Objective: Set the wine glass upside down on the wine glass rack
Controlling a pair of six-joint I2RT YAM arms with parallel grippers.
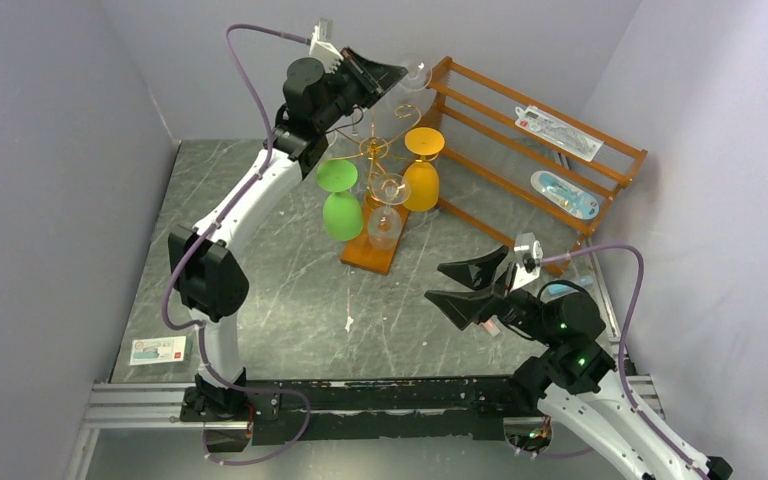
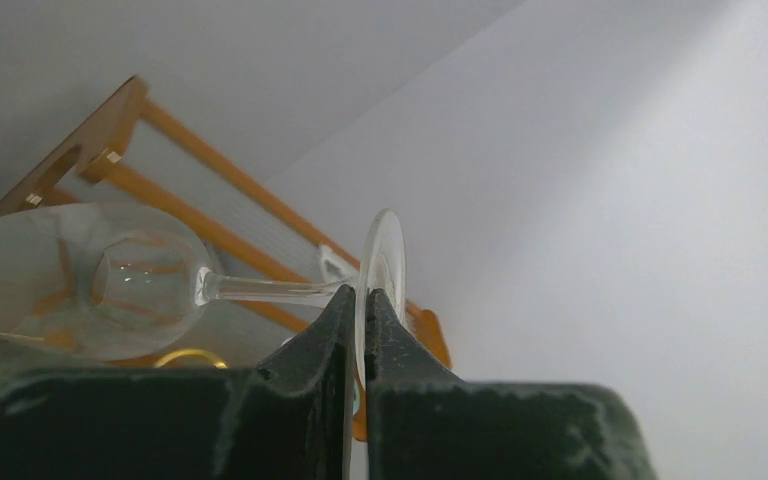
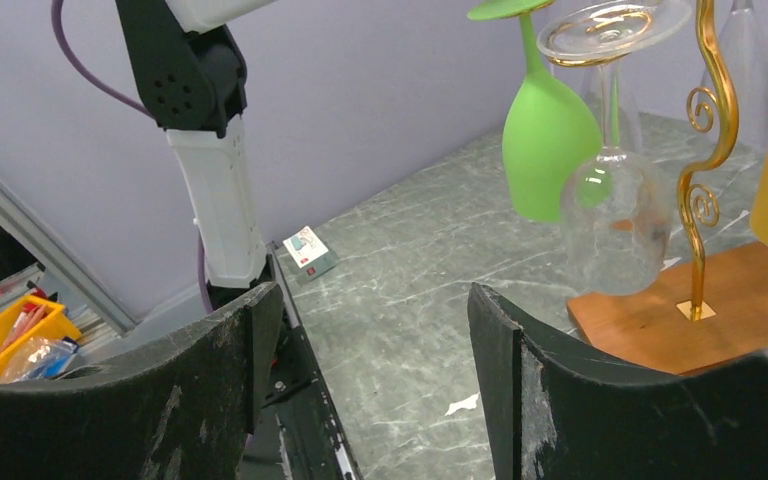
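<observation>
The robot's left gripper will release the clear wine glass on the empty gold hook (image 1: 406,114) (image 2: 192,357) behind the orange glass.
My left gripper (image 1: 403,71) is raised high above the rack, shut on the round foot of a clear wine glass (image 1: 417,72). In the left wrist view the fingertips (image 2: 345,305) pinch the foot's rim (image 2: 384,250). The stem runs level to the left, ending in the bowl (image 2: 90,275). The wine glass rack (image 1: 375,150) is gold wire on an orange-brown base (image 1: 370,255). A green glass (image 1: 341,200), an orange glass (image 1: 422,165) and a clear glass (image 1: 387,215) hang on it upside down. My right gripper (image 1: 457,285) is open and empty, raised about level with the top of the gold rack, to the rack's right (image 3: 375,300).
A brown slatted wooden shelf (image 1: 500,120) stands at the back right, with two packets (image 1: 558,130) on it. A small card box (image 1: 157,350) lies near the left arm's base. A white scrap (image 1: 348,322) lies on the table. Walls close in on both sides.
</observation>
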